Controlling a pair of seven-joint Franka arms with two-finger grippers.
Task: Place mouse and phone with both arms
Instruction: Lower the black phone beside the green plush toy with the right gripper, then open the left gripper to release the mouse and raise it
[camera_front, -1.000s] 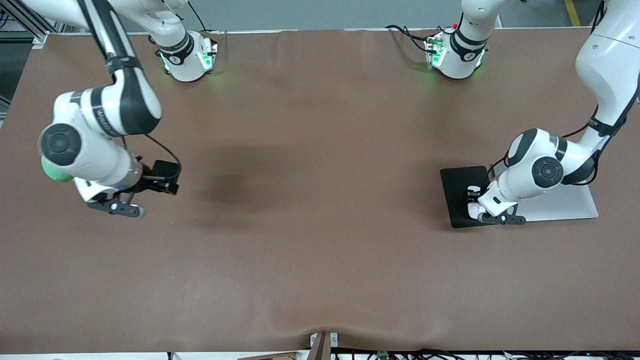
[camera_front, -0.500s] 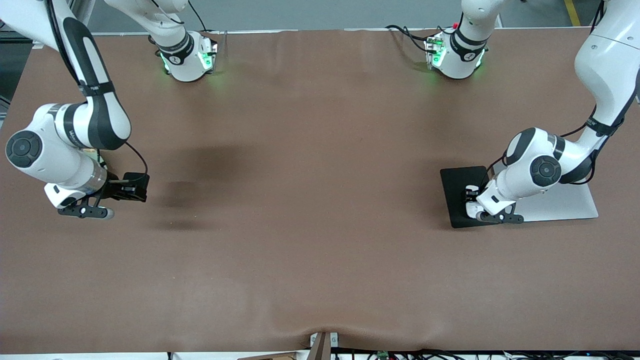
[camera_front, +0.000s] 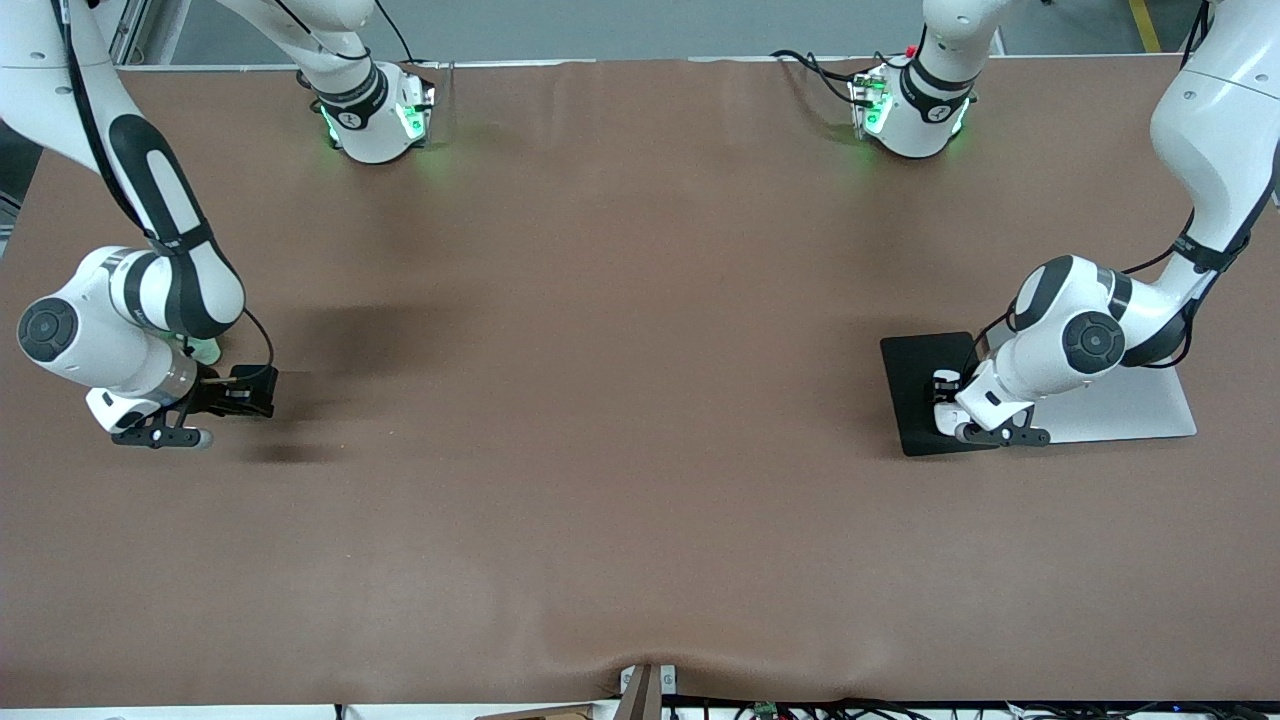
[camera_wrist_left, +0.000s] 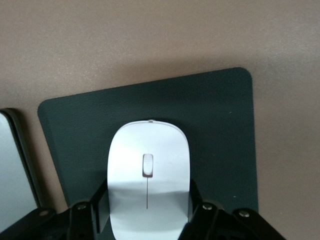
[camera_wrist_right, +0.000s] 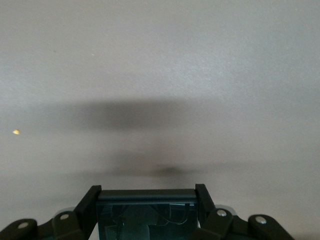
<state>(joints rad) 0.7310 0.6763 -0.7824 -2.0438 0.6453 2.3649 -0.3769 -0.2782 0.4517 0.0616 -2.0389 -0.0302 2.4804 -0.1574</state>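
My right gripper will let go of the black phone flat on the bare brown table cover (camera_front: 250, 379) just below the gripper's fingers.
My left gripper (camera_front: 945, 400) is low over the black mouse pad (camera_front: 910, 375) toward the left arm's end of the table. In the left wrist view it (camera_wrist_left: 146, 200) is shut on the white mouse (camera_wrist_left: 148, 160), one finger (camera_wrist_left: 98, 207) on each side; the mouse sits on or just above the pad (camera_wrist_left: 215, 125). My right gripper (camera_front: 248, 392) is low over the bare table toward the right arm's end. In the right wrist view it (camera_wrist_right: 147, 196) is shut on the black phone (camera_wrist_right: 147, 215), held flat just above the table with its shadow below.
A flat silver-grey slab (camera_front: 1130, 410) lies beside the mouse pad toward the left arm's end; its edge shows in the left wrist view (camera_wrist_left: 12, 170). The brown table cover (camera_front: 620, 450) has a ripple at the edge nearest the front camera.
My right arm has swung toward its end of the table and come down lower with the phone. My left arm has hardly moved over the mouse pad.
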